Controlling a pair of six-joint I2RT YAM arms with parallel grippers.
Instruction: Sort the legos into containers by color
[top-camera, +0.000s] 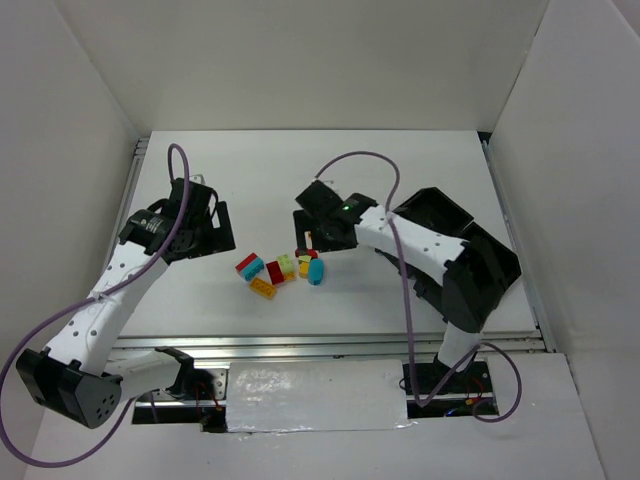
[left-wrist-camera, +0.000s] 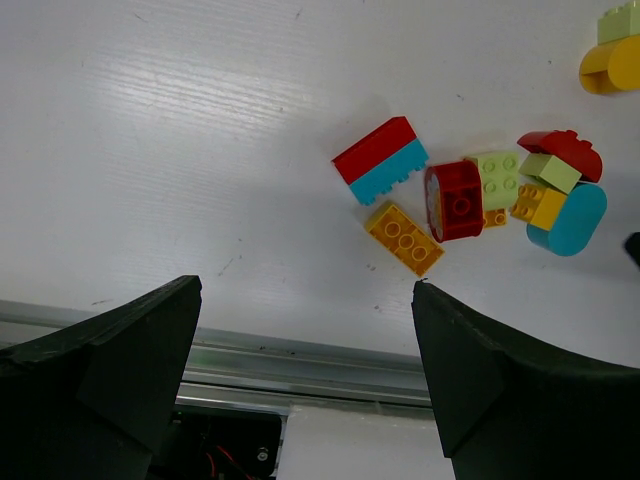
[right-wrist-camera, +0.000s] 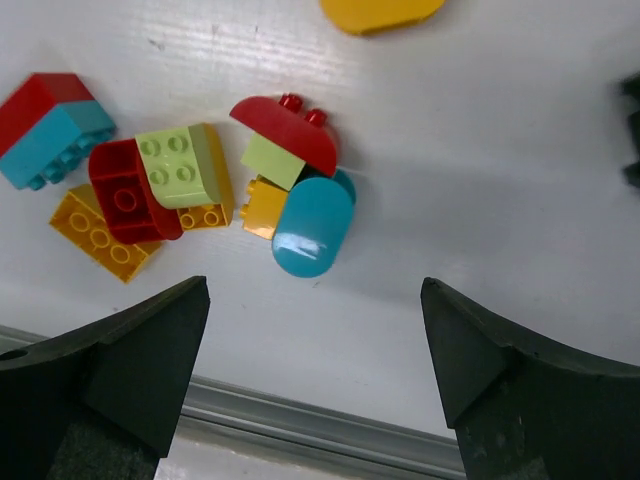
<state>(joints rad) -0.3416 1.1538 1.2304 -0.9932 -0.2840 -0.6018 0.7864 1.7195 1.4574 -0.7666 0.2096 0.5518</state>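
Observation:
Next, my right gripper closes across the cyan rounded brick (top-camera: 315, 271) (right-wrist-camera: 312, 226) and the small yellow brick at its side, gripping the two of them together.
The legos lie in one cluster (top-camera: 280, 270) on the white table between my grippers. The right wrist view shows a cyan rounded brick (right-wrist-camera: 312, 225), a red rounded brick (right-wrist-camera: 290, 130), a lime brick (right-wrist-camera: 180, 165), a red brick (right-wrist-camera: 125, 195), an orange flat brick (right-wrist-camera: 95, 235) and a red-on-cyan pair (right-wrist-camera: 50, 125). My right gripper (right-wrist-camera: 315, 285) is open and empty just beyond the cyan brick. My left gripper (left-wrist-camera: 305, 288) is open and empty, left of the cluster (left-wrist-camera: 455, 200). The black tray (top-camera: 440, 210) stands at the right, partly hidden by my right arm.
A yellow rounded brick (left-wrist-camera: 608, 68) and a lime brick (left-wrist-camera: 620, 22) lie apart, beyond the cluster. A metal rail (top-camera: 330, 345) runs along the table's near edge. White walls enclose the table on the left, right and back.

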